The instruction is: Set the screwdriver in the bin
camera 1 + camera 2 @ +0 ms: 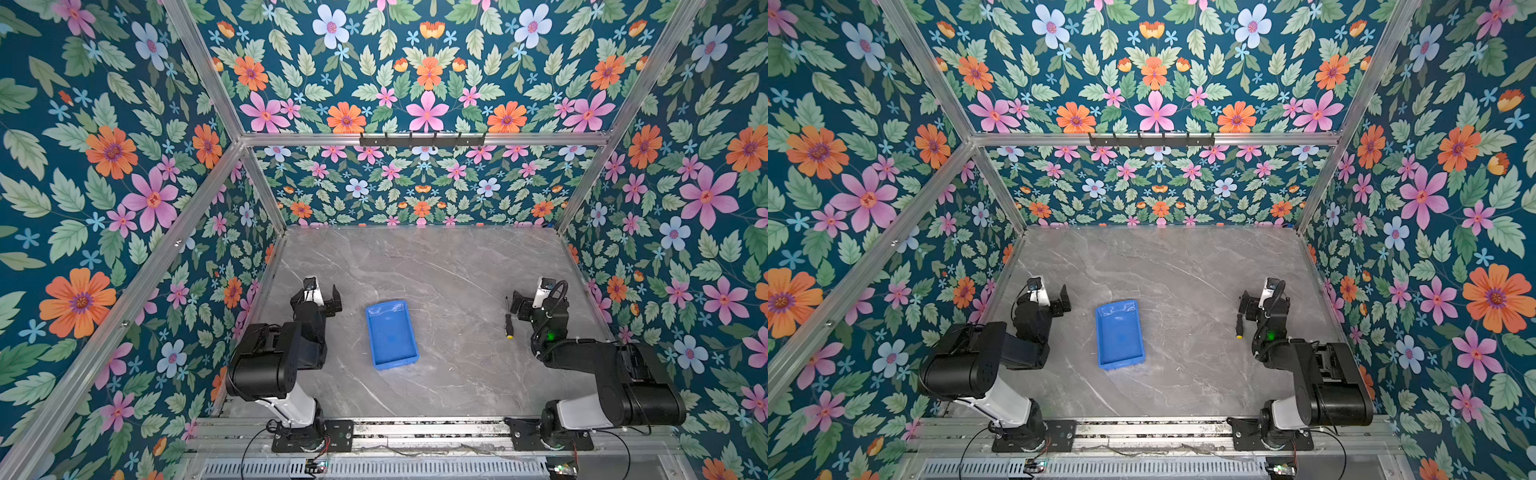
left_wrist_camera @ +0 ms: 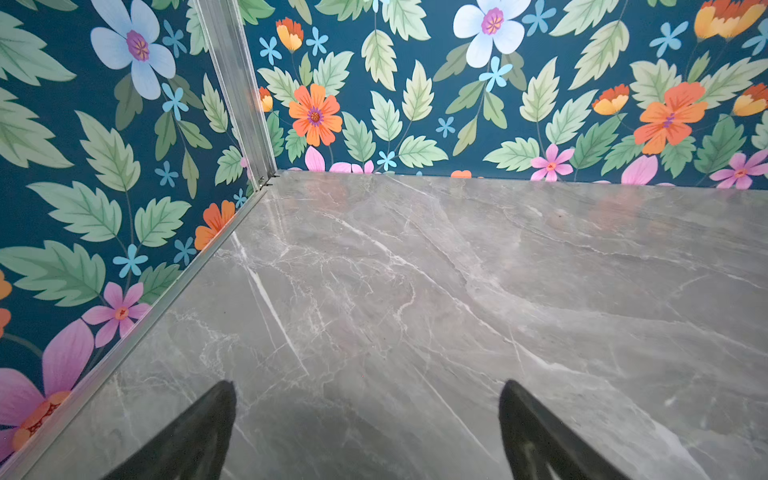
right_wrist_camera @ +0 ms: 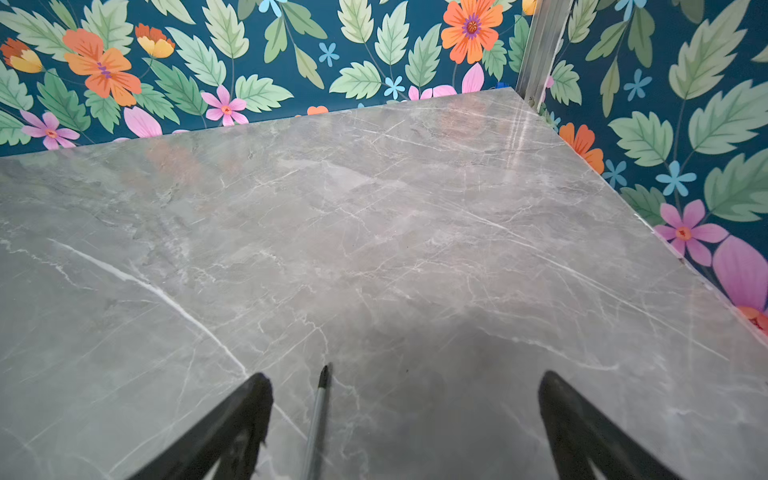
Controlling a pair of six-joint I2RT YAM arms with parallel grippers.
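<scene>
The robot's right gripper will next take hold of the screwdriver by its handle's far end point(image 1: 508, 315), where the metal rod begins.
The screwdriver point(image 1: 508, 322) lies on the grey marble table at the right, black handle and yellow butt toward the near edge, thin shaft pointing away; in a top view only its handle point(image 1: 1239, 326) shows. My right gripper point(image 1: 538, 300) point(image 1: 1264, 300) hovers open right beside it. In the right wrist view the screwdriver's shaft point(image 3: 319, 409) lies on the table between the spread jaws of that gripper point(image 3: 405, 376), close to one finger, untouched. The blue bin point(image 1: 390, 336) point(image 1: 1119, 334) sits empty mid-table. My left gripper point(image 1: 316, 296) point(image 1: 1045, 297) point(image 2: 368, 386) is open and empty, left of the bin.
Floral walls with aluminium frame posts point(image 1: 266, 195) close in the table on three sides. A black hook rail point(image 1: 422, 140) hangs on the back frame. Both arm bases point(image 1: 311, 434) are bolted to the rail along the near edge.
</scene>
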